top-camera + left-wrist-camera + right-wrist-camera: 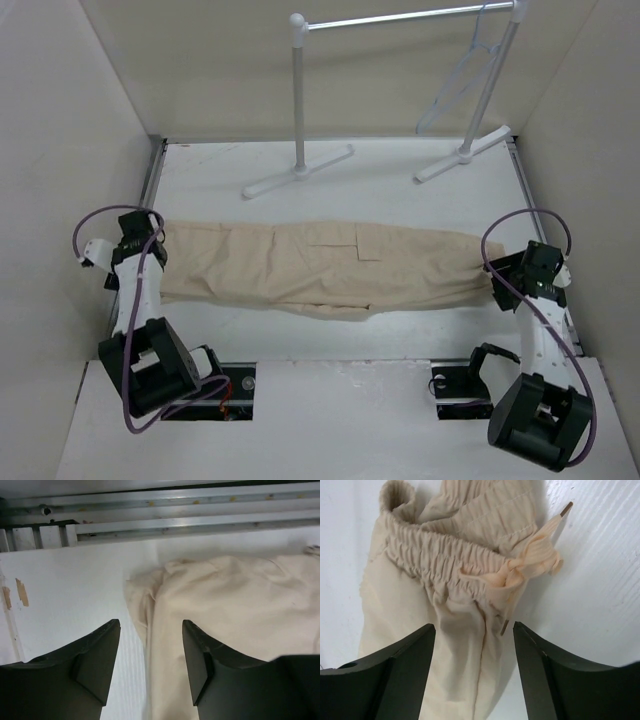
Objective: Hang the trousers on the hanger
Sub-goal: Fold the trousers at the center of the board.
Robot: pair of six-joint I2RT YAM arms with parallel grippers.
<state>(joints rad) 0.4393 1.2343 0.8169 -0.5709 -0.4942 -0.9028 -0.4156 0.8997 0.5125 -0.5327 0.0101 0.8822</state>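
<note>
The trousers lie at full length, so I should first take the waist (501, 600) by the drawstring bow with my right gripper and fold it over to the leg ends.
The beige trousers (320, 265) lie flat across the table, leg ends at the left and waist at the right. My left gripper (150, 240) is open above the leg end; in the left wrist view the gripper (151, 625) straddles the cloth's edge (240, 600). My right gripper (500, 270) is open above the waist; in the right wrist view the gripper (474, 627) straddles cloth just below the elastic waistband (445, 565) and its drawstring bow (535, 560). The pale thin hanger (455, 85) hangs from the rack's bar at the back right.
A white tube rack with a silver bar (400, 18) stands at the back, its feet (298, 172) on the table behind the trousers. An aluminium rail (175, 525) runs along the table's left edge. White walls enclose the sides.
</note>
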